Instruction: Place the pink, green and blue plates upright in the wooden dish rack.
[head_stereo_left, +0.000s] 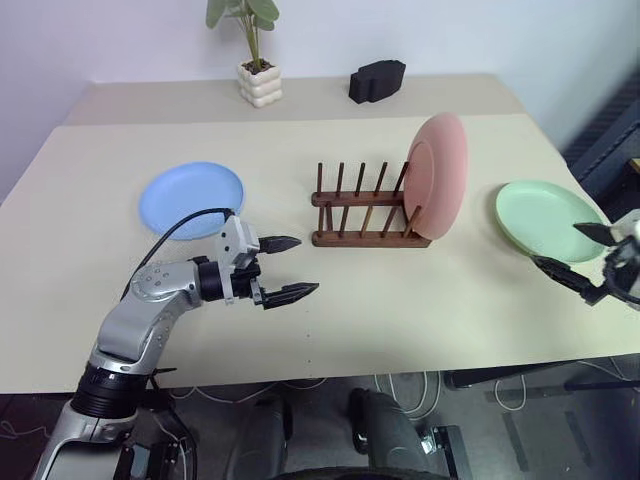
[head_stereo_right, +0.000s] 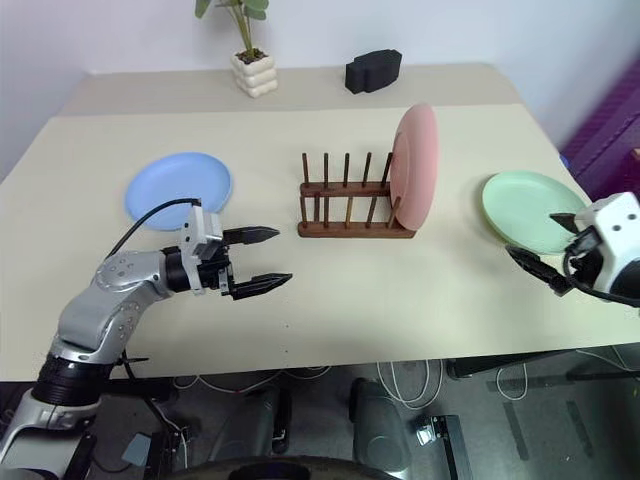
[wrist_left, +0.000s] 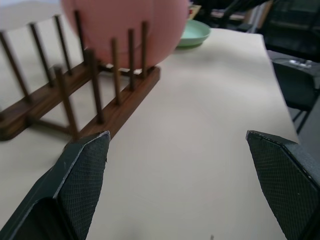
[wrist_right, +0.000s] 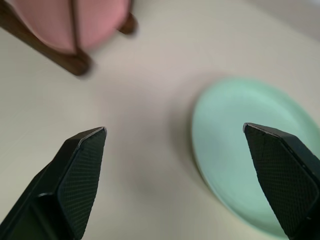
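Observation:
Next, my right gripper will grab the green plate by its near rim (head_stereo_left: 523, 247) (wrist_right: 200, 165), on the side toward the wooden dish rack.
The pink plate (head_stereo_left: 438, 175) stands upright in the right end of the wooden dish rack (head_stereo_left: 362, 212) at the table's middle. Flat on the table to the left lies the blue plate (head_stereo_left: 190, 199), and the green plate (head_stereo_left: 545, 217) lies flat to the right. My left gripper (head_stereo_left: 290, 268) is open and empty, pointing right toward the rack from in front of the blue plate. At the right edge, my right gripper (head_stereo_left: 572, 252) hangs open and empty just in front of the green plate (wrist_right: 250, 150). The rack (wrist_left: 75, 100) and pink plate (wrist_left: 125, 25) lie ahead of the left fingers (wrist_left: 82, 170).
A potted plant in a white pot (head_stereo_left: 259, 80) and a black object (head_stereo_left: 377, 79) stand at the back of the table (head_stereo_left: 380, 330). Cables lie on the floor below the table's front edge.

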